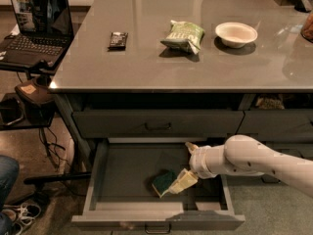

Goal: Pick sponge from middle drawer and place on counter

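Note:
The robot's gripper should close on the sponge's edge [173,179] nearest the white arm, down in the open middle drawer.
The sponge [163,182], dark green on top with a yellow edge, lies on the floor of the open middle drawer [122,168], near the middle towards the front. My gripper [179,168] reaches into the drawer from the right on a white arm [254,160]. It is open, with one pale finger [182,181] low against the sponge's right side and the other finger [190,146] higher and further back. The sponge is not lifted. The grey counter [161,65] spans the view above the drawers.
On the counter are a light-green snack bag [183,35], a white bowl [236,34] and a small dark snack bar [118,39]. A laptop [36,21] sits on a stand at the left. The drawer's front wall [156,220] and handle are near the bottom edge.

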Motion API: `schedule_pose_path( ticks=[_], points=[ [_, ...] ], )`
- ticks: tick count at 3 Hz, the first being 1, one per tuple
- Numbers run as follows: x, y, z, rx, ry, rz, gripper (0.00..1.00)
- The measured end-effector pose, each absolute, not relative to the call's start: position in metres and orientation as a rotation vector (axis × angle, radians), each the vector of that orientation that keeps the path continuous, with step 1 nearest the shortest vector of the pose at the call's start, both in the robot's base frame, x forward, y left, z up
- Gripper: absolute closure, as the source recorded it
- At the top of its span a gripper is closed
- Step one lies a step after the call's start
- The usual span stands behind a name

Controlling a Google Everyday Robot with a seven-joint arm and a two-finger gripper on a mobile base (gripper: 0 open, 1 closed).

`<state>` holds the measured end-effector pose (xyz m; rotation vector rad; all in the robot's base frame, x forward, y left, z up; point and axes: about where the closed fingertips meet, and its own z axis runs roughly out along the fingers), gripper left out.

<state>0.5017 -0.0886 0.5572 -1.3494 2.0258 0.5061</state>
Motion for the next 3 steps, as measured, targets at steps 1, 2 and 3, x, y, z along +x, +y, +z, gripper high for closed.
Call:
schedule_pose_path(
  ticks=[1, 2, 3],
  points=[
    [0.520, -0.088, 0.540, -1.276, 2.015, 0.473, 0.00],
    [0.537, -0.092, 0.537, -1.216, 2.006, 0.418, 0.00],
    [0.537, -0.092, 0.537, -1.216, 2.006, 0.418, 0.00]
  ],
)
